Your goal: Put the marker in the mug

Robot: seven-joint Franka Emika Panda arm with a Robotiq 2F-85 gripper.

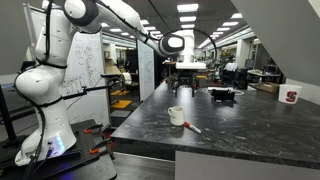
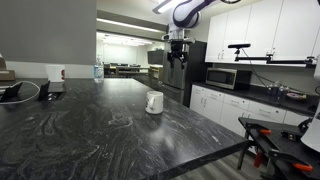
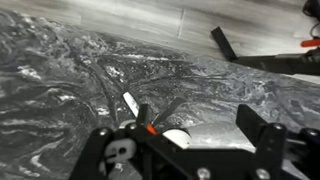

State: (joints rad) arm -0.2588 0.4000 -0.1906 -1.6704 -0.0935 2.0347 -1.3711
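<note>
Next, my gripper moves down to the marker next to the white mug and closes on the middle of its pale body (image 1: 195,129) (image 3: 136,113).
The plain white mug (image 1: 176,116) stands on the dark marbled counter (image 1: 245,130), and it also shows in an exterior view (image 2: 154,102). The marker (image 1: 192,127), pale with a reddish end, lies on the counter just beside the mug. In the wrist view the marker (image 3: 131,104) lies next to the mug (image 3: 177,137), which is partly hidden behind the gripper body. My gripper (image 3: 196,125) is open and empty. It hangs high above the counter in both exterior views (image 1: 181,68) (image 2: 178,58), well above the mug and marker. The marker does not show in the exterior view with the microwave.
A white cup with a red logo (image 1: 291,96) (image 2: 55,73) stands at the far end of the counter. A black object (image 1: 222,95) (image 2: 15,92) lies near it. A microwave (image 2: 228,77) sits on a side counter. The counter's edge (image 2: 215,150) is near the mug.
</note>
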